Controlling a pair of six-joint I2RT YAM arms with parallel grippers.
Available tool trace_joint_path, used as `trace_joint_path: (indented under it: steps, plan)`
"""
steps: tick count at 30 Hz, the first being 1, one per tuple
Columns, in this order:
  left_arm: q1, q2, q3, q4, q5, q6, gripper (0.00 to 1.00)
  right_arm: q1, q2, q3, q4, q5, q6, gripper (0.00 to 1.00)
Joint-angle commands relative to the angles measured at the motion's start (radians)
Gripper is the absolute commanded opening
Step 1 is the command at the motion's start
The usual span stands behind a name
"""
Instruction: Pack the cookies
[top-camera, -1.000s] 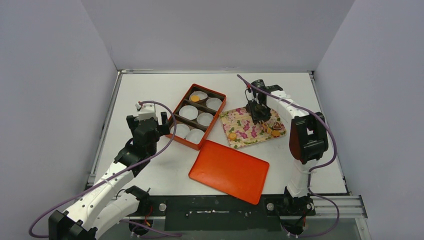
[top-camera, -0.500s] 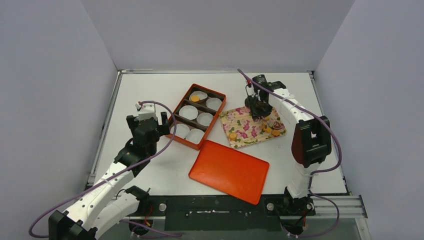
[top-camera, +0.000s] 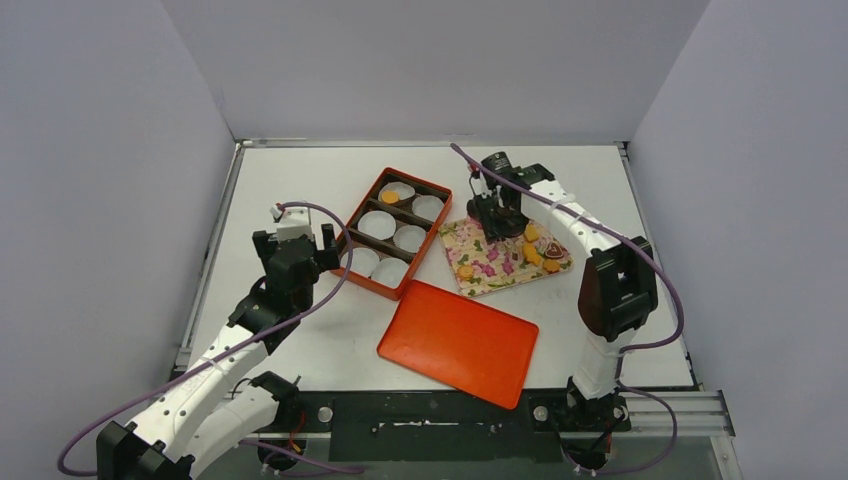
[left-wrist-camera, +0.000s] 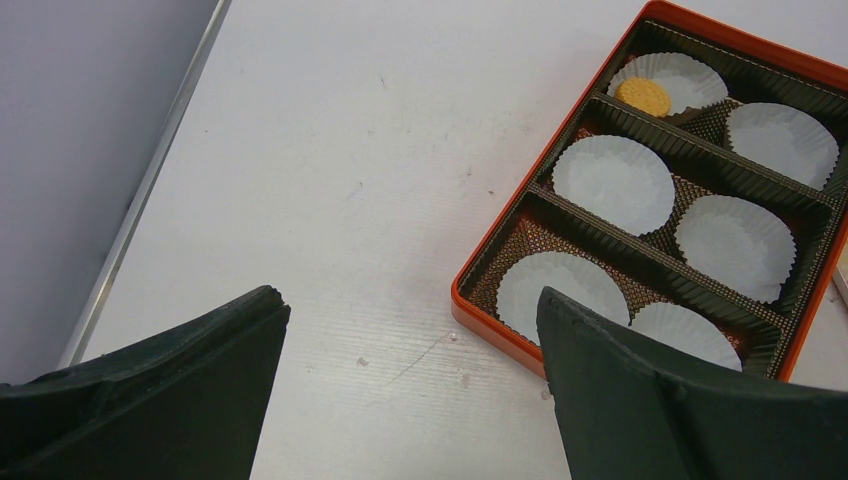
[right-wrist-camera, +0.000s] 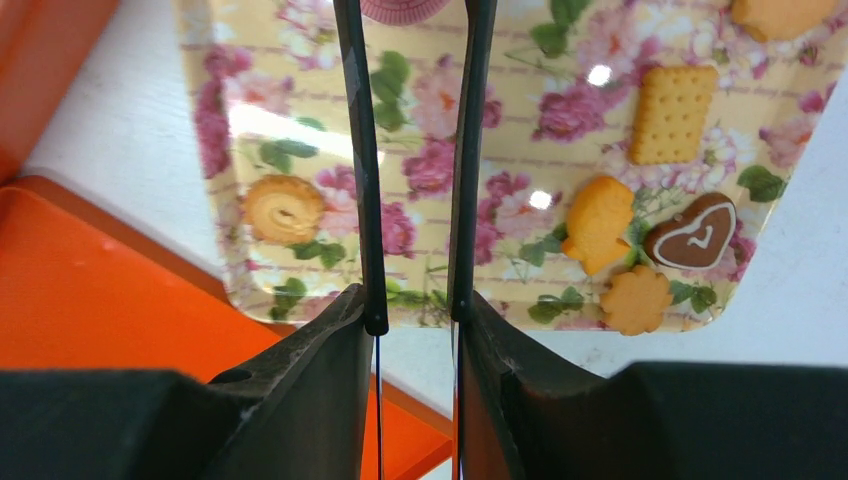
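Next, the pink cookie will slip out of my right gripper and land in the middle-row paper cup closer to my left gripper (top-camera: 387, 235). The cookie is now held over the floral tray.
My right gripper (top-camera: 497, 214) is shut on a pair of thin black tongs (right-wrist-camera: 357, 150) and hangs over the far left part of the floral tray (top-camera: 478, 275). In the right wrist view, my right gripper (right-wrist-camera: 415, 300) has a pink cookie (right-wrist-camera: 398, 8) between the tong tips at the top edge. On the tray lie a round swirl cookie (right-wrist-camera: 283, 208), a rectangular biscuit (right-wrist-camera: 673, 114), three orange cookies (right-wrist-camera: 597, 222) and a brown heart cookie (right-wrist-camera: 703, 232). One orange cookie (left-wrist-camera: 642, 95) sits in the box's far cup. My left gripper (left-wrist-camera: 410, 300) is open and empty beside the box.
The orange box (top-camera: 357, 213) holds several white paper cups (left-wrist-camera: 613, 183) in dark dividers. Its orange lid (top-camera: 458, 342) lies flat in front of the tray. Grey walls close in the table on three sides.
My right gripper with the tongs has moved left and a little back, from the tray's right side toward the box. The left arm has not moved.
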Motion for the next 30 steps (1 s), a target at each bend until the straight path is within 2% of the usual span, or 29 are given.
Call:
trace_joint_path:
  steps: [1, 15, 25, 30]
  plan:
    - [-0.004, -0.016, 0.005, 0.051, -0.001, 0.014, 0.93, 0.067, -0.035, 0.125, -0.001, 0.004, 0.031, 0.15]
    - [-0.004, -0.02, 0.003, 0.053, -0.001, 0.016, 0.93, 0.145, 0.16, 0.393, -0.013, 0.02, 0.023, 0.16]
    - [-0.004, -0.021, 0.002, 0.055, -0.004, 0.018, 0.93, 0.16, 0.27, 0.45, -0.005, 0.011, 0.01, 0.17]
    - [-0.004, -0.014, 0.001, 0.054, -0.001, 0.018, 0.93, 0.171, 0.228, 0.422, 0.01, 0.001, 0.014, 0.17]
